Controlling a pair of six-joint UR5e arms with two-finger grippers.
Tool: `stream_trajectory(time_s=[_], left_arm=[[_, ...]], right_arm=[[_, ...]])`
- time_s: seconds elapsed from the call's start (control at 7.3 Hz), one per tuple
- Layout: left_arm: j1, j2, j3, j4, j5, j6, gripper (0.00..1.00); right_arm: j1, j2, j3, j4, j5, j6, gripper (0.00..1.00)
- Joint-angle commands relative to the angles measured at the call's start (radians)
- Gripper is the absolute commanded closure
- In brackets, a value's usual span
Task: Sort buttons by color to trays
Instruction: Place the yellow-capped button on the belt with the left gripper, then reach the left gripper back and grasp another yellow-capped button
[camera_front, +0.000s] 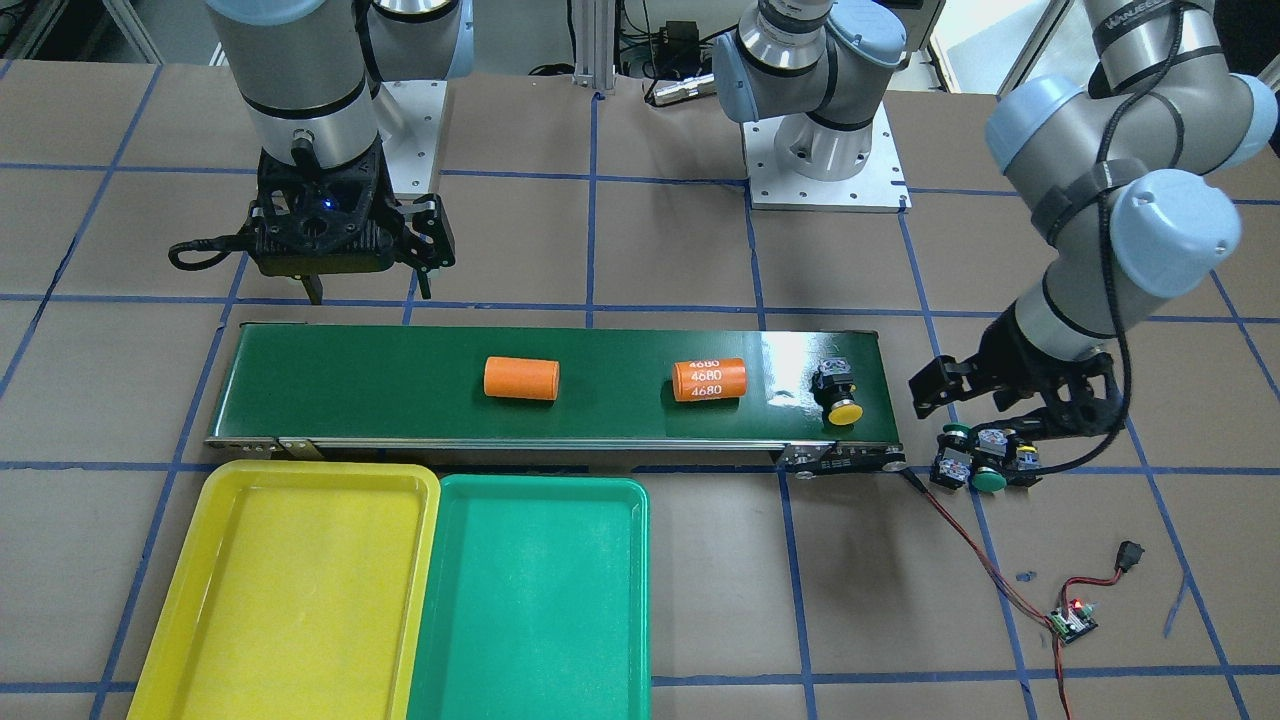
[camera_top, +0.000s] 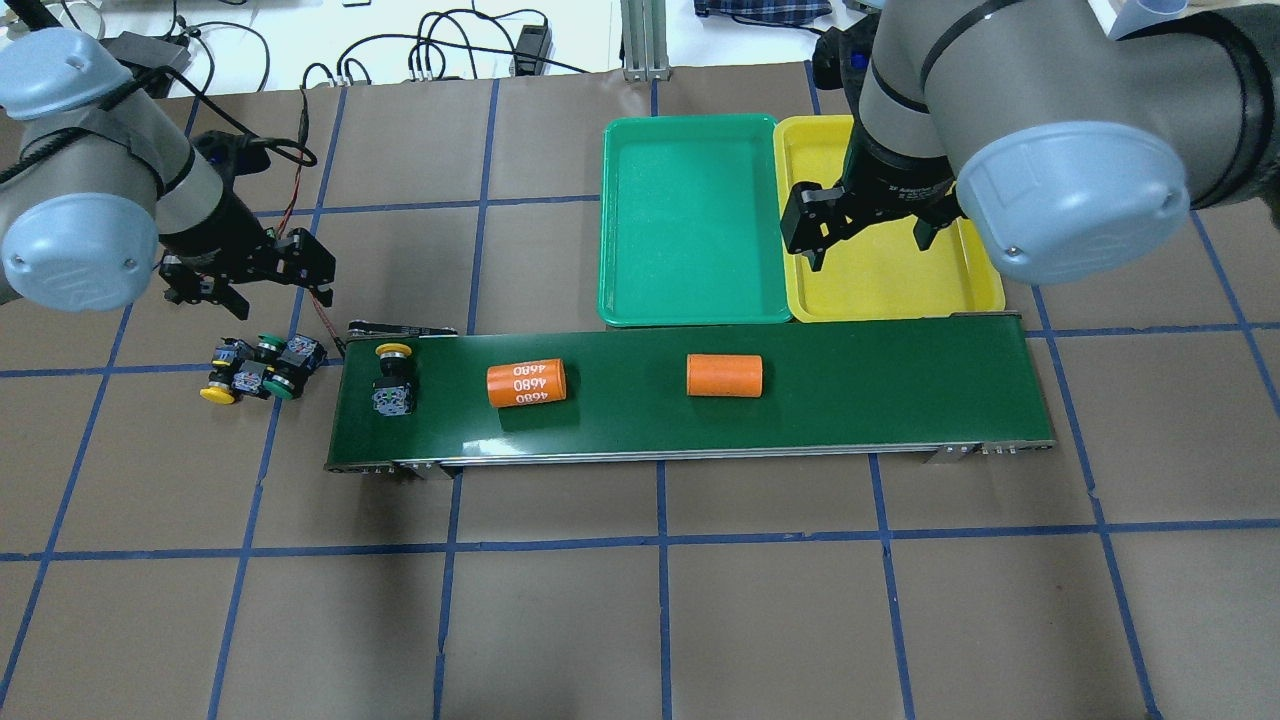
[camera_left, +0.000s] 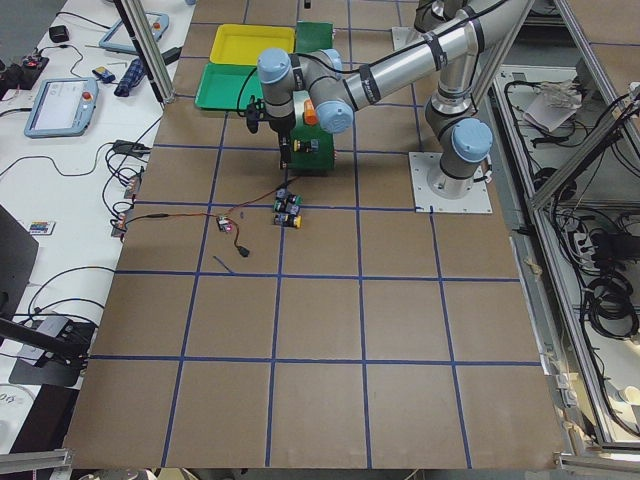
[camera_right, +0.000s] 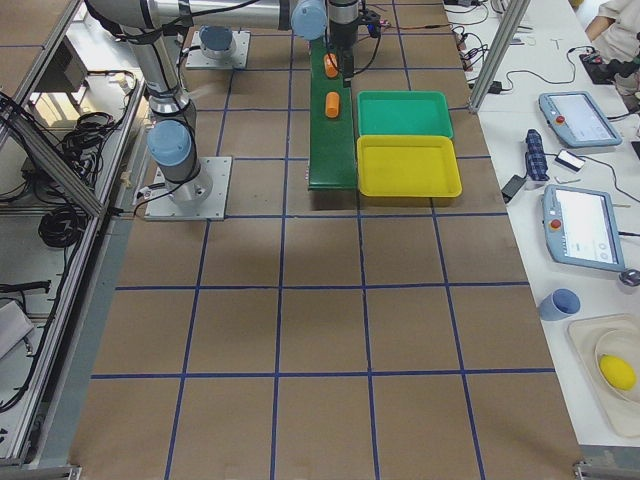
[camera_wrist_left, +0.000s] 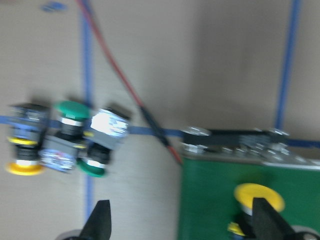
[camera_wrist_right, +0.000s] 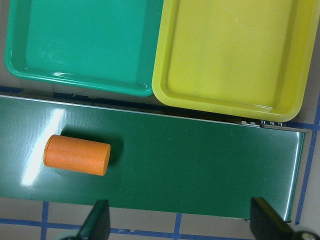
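Note:
Next, I need to close my left gripper on the black body (camera_front: 1027, 460) (camera_wrist_left: 29, 125) of the yellow-capped button that is bunched beside the green-capped ones on the table.
One yellow-capped button (camera_front: 838, 395) (camera_top: 393, 375) (camera_wrist_left: 256, 200) lies on the conveyor belt (camera_front: 350, 380) at its end nearest my left arm. Just off that end, three buttons (camera_front: 978, 458) (camera_top: 255, 368) (camera_wrist_left: 65, 140) lie bunched on the table: two green caps and one yellow. My left gripper (camera_front: 975, 415) (camera_top: 245, 278) (camera_wrist_left: 180, 222) hangs open and empty above the table beside this bunch. Over the belt, my right gripper (camera_front: 368, 290) (camera_top: 868, 250) (camera_wrist_right: 181, 222) is open and empty. The green tray (camera_front: 530, 600) (camera_top: 690, 220) (camera_wrist_right: 85, 40) beside it holds nothing.
Two orange cylinders lie on the belt: a plain one (camera_front: 521, 378) (camera_top: 724, 375) (camera_wrist_right: 77, 155) and one marked 4680 (camera_front: 708, 379) (camera_top: 526, 384). Red and black wires run from the belt's end to a small circuit board (camera_front: 1072, 620). The left wrist view is blurred.

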Motion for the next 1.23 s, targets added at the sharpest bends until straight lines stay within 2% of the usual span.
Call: stream_trajectory(time_s=[0.0, 0.27, 0.41, 0.69, 1.1], left_arm=[[0.130, -0.027, 0.030, 0.012, 0.032, 0.176, 0.00], [0.250, -0.082, 0.028, 0.047, 0.024, 0.369, 0.00], [0.264, -0.119, 0.012, 0.134, 0.023, 0.413, 0.03], [0.265, -0.162, 0.012, 0.143, 0.013, 0.415, 0.24], [0.256, -0.199, 0.013, 0.132, -0.036, 0.418, 0.27]], right_arm=[[0.000, 0.000, 0.000, 0.000, 0.000, 0.000, 0.00], [0.000, 0.000, 0.000, 0.000, 0.000, 0.000, 0.00], [0.000, 0.000, 0.000, 0.000, 0.000, 0.000, 0.00], [0.000, 0.000, 0.000, 0.000, -0.001, 0.000, 0.00], [0.000, 0.000, 0.000, 0.000, -0.002, -0.003, 0.00]])
